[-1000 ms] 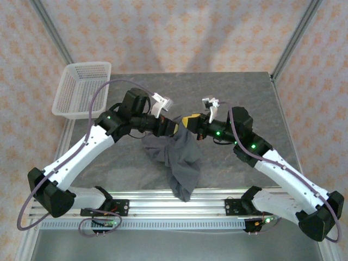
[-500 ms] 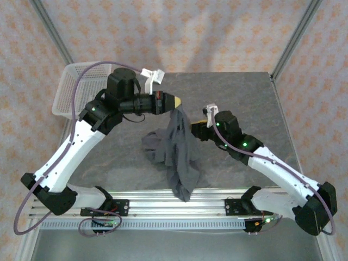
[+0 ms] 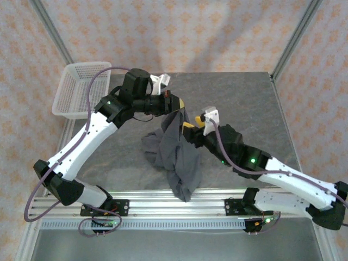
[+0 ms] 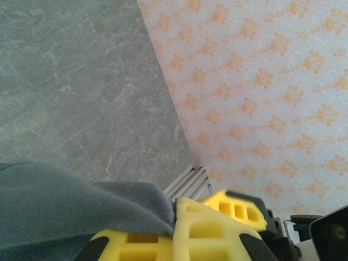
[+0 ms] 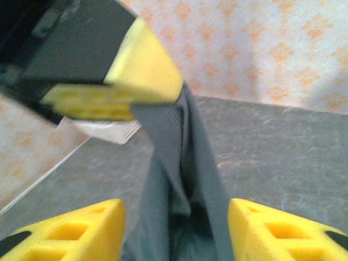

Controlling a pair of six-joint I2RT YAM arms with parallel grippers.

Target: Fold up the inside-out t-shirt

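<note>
I should pinch the cloth (image 3: 184,115) beside my left gripper's fingertips with my right gripper and pull it apart, because the t-shirt hangs from my left gripper in bunched folds.
The inside-out t-shirt (image 3: 179,157), plain dark grey, hangs in a bunched drape from my left gripper (image 3: 177,105) down to the table's near edge. In the left wrist view the yellow fingers (image 4: 217,228) are pressed together, pinching a fold of the t-shirt (image 4: 65,201). My right gripper (image 3: 190,130) sits just right of the hanging cloth, open. In the right wrist view its two yellow fingertips (image 5: 81,228) stand wide apart with the t-shirt's hanging folds (image 5: 179,179) between them, untouched. The left gripper (image 5: 109,70) shows above, holding the cloth's top.
A white mesh basket (image 3: 81,89) stands at the back left corner, and its edge (image 5: 109,130) shows behind the cloth. Grey stone-patterned table (image 3: 244,98) spreads to the back and right. An aluminium rail (image 3: 174,204) runs along the near edge.
My right gripper has let go of the t-shirt, opened and dropped beside the hanging cloth. My left gripper has lifted its corner up and back, so the shirt now dangles from it.
</note>
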